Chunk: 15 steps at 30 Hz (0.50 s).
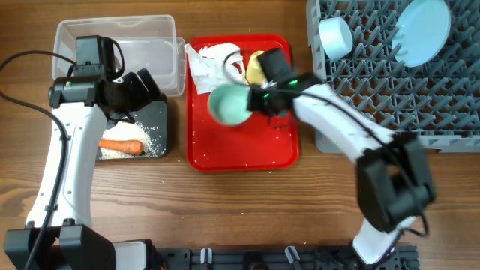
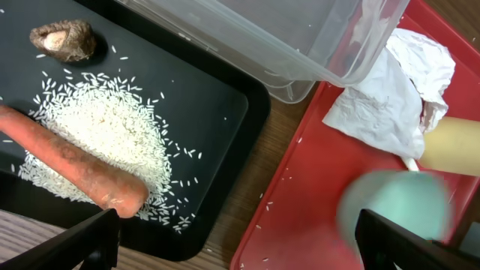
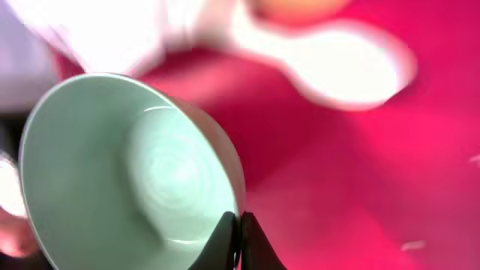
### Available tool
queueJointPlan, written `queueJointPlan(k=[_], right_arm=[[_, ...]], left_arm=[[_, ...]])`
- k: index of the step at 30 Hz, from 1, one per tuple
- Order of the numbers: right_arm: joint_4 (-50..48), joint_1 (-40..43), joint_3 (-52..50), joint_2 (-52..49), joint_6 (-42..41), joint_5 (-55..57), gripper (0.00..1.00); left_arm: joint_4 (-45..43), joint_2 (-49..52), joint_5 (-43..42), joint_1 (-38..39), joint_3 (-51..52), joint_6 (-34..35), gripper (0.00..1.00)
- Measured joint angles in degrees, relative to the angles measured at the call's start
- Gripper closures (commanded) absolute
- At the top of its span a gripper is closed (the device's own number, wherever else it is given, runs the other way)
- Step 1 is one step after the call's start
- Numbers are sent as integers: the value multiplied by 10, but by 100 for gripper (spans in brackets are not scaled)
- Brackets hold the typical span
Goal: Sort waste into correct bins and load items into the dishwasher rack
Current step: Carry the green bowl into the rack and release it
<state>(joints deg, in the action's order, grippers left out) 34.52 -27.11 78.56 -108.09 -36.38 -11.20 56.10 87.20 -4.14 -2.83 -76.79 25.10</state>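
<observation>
The robot's right gripper will set the pale blue-green bowl down in the grey dishwasher rack [image 1: 343, 81], just in front of the small bowl.
My right gripper [image 1: 255, 101] [image 3: 240, 225] is shut on the rim of a pale blue-green bowl [image 1: 229, 105] [image 3: 127, 172], which is tilted over the red tray [image 1: 240, 150]. A white spoon [image 3: 337, 60], a yellow cup [image 1: 256, 67] and crumpled napkins [image 1: 206, 64] [image 2: 390, 97] lie at the tray's back. My left gripper [image 1: 144, 88] [image 2: 240, 232] is open above the black bin [image 1: 156, 112]. That bin holds a carrot piece [image 1: 121, 146] [image 2: 75, 169], rice [image 2: 105, 135] and a brown lump [image 2: 64, 39].
The clear bin [image 1: 120, 34] stands behind the black one, its corner overhanging the tray edge. The grey dishwasher rack [image 1: 390, 82] at the back right holds a second small bowl [image 1: 335, 36] and a pale blue plate [image 1: 422, 30]. Stray rice grains dot the tray.
</observation>
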Motion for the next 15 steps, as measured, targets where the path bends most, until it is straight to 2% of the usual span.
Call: queueJointPlan(k=[3, 5, 12, 15], right_arm=[[16, 46, 0, 105, 82, 39, 96], [45, 50, 1, 159, 121, 111, 96], [65, 82, 1, 241, 217, 573, 96], [55, 94, 1, 235, 267, 687, 96]], left_arm=[[0, 0, 0, 0, 0, 0, 0], [0, 0, 0, 0, 0, 0, 0], [0, 0, 0, 0, 0, 0, 0], [0, 0, 0, 0, 0, 0, 0]])
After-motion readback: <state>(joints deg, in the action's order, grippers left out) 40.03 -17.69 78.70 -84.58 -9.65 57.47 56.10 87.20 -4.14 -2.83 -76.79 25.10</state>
